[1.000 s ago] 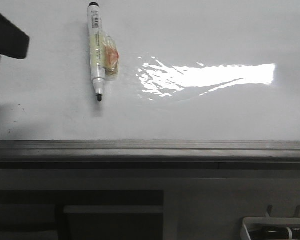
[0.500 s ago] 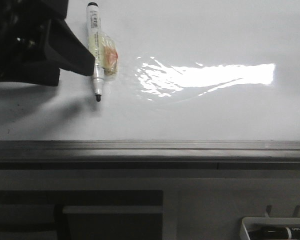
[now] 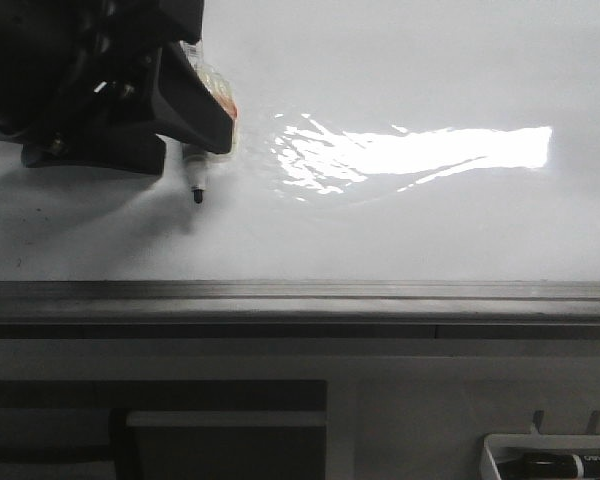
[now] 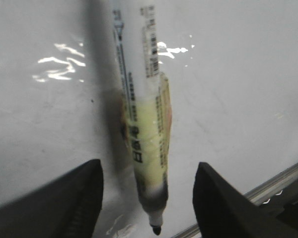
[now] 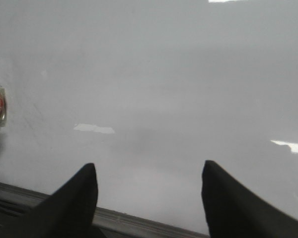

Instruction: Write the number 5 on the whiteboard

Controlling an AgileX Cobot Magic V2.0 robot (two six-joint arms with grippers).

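Observation:
Next, I close my left gripper on the white marker (image 3: 192, 52), to pick it up from the whiteboard and pass it to my right gripper.
The whiteboard (image 3: 430, 60) lies flat and glossy, with a grey rail (image 3: 300, 295) along its near edge. A white marker (image 3: 196, 175) with a yellowish taped wrap (image 3: 223, 100) lies on it, bare black tip toward the rail. My left gripper (image 3: 180, 120) hangs over the marker and hides its upper half. In the left wrist view the gripper (image 4: 148, 168) is open, with the marker (image 4: 141, 124) between its fingers and touching neither. My right gripper (image 5: 149, 167) is open over bare whiteboard (image 5: 164, 74) near the rail (image 5: 139, 220). The number 5 is not in view.
A bright glare patch (image 3: 420, 150) lies on the board right of the marker. Below the rail at the bottom right stands a white tray (image 3: 500, 455) holding a dark marker (image 3: 570, 465). Dark shelving (image 3: 220, 430) fills the lower left.
My left gripper has come in from the left and now covers the marker's upper part. The marker has not moved.

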